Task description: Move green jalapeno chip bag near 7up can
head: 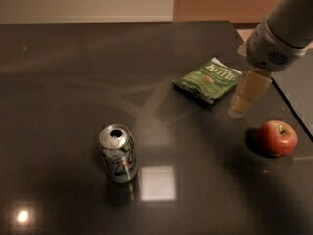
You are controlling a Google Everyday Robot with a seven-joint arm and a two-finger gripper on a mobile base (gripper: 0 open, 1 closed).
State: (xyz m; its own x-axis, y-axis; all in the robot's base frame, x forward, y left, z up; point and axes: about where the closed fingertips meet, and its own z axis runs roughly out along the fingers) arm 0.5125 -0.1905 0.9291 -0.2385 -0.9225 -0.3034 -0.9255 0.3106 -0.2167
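The next place for my gripper to go is the middle of the green jalapeno chip bag (207, 81), and it should close there, between the two ends of the bag.
The green jalapeno chip bag (208, 80) lies flat on the dark table, right of centre and toward the back. The 7up can (118, 153) stands upright at the front left of centre, with an opened silver top. The two are well apart. My gripper (237, 109) hangs from the arm at the upper right. It hovers above the table just right of the bag's near right corner and holds nothing that I can see.
A red apple (278, 138) sits on the table to the right, just below and right of the gripper. The dark glossy table (73, 82) has its right edge (293, 111) close behind the apple. Bright light reflections lie beside the can.
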